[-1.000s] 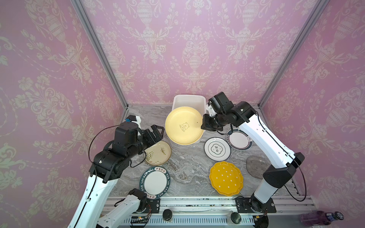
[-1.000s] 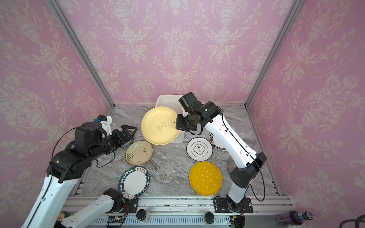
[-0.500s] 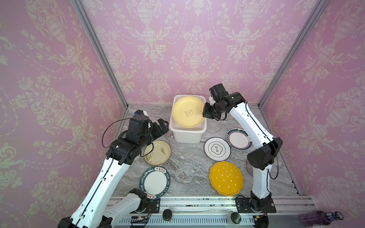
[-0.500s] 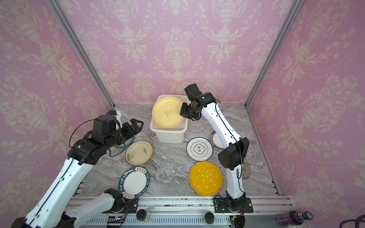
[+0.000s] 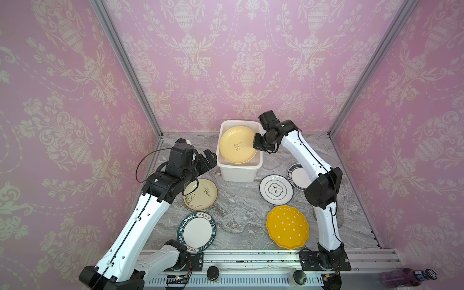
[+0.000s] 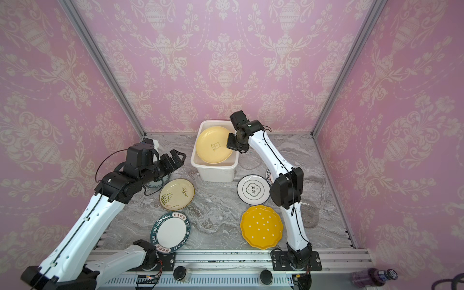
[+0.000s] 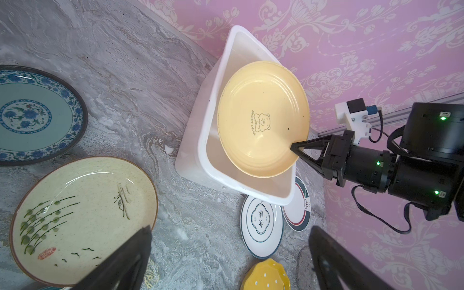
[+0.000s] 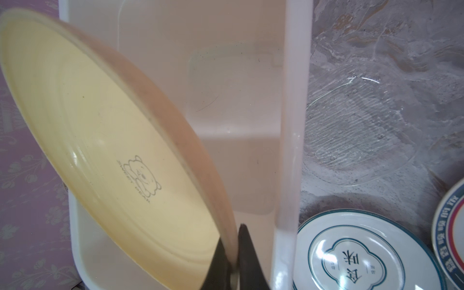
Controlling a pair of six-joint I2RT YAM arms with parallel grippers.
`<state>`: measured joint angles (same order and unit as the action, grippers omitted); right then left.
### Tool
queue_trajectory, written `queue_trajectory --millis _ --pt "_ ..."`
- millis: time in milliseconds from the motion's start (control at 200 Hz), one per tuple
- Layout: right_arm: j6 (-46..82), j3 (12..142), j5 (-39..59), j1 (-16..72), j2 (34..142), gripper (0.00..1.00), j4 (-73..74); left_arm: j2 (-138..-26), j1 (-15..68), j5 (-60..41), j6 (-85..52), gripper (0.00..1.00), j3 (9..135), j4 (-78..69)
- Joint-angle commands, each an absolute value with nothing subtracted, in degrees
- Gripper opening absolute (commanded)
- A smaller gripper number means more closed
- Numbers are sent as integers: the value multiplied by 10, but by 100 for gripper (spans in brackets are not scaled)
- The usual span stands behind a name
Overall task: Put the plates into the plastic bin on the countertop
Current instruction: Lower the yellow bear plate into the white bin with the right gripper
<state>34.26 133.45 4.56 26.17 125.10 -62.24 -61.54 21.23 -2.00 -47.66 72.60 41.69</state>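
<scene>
Next, I let go of the yellow bear plate with my right gripper, flat on the white plastic bin's bottom, toward the bin's front side (image 5: 243,163) (image 8: 234,151).
The yellow bear plate (image 5: 236,145) (image 8: 100,125) leans tilted inside the white plastic bin (image 5: 238,173) (image 7: 190,150), its lower edge down in the tub. My right gripper (image 5: 255,147) (image 8: 232,251) is shut on that plate's rim at the bin's right side. My left gripper (image 5: 207,159) (image 7: 229,228) hangs open and empty just left of the bin, above the countertop (image 5: 238,216). Other plates lie flat on the counter: cream (image 5: 200,194), lettered dark-rimmed white (image 5: 197,232), orange scalloped (image 5: 287,227), ringed white (image 5: 276,189), blue-patterned (image 7: 32,115).
A red-and-dark-rimmed white plate (image 5: 296,174) lies partly under my right arm. A clear glass plate (image 8: 356,125) rests right of the bin. Pink walls close in the back and both sides. A purple bottle (image 5: 406,276) lies outside the front rail.
My right gripper carried the yellow plate from high in front of the bin back and down into it. My left arm swung toward the bin, gripper still open.
</scene>
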Motion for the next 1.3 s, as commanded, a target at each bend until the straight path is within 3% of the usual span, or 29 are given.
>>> queue_trajectory --millis 0,966,1071,1291 --pt "305 1354 23 265 1260 0 -632 -622 214 -20 -465 99 718 410" --pt "198 1379 -70 312 1333 0 -692 -638 212 -45 -463 99 704 411" --pt "193 1379 -77 313 1341 8 -701 -641 210 -46 -461 99 708 414" --pt "184 1371 -88 317 1348 13 -707 -633 207 -48 -464 99 702 416"
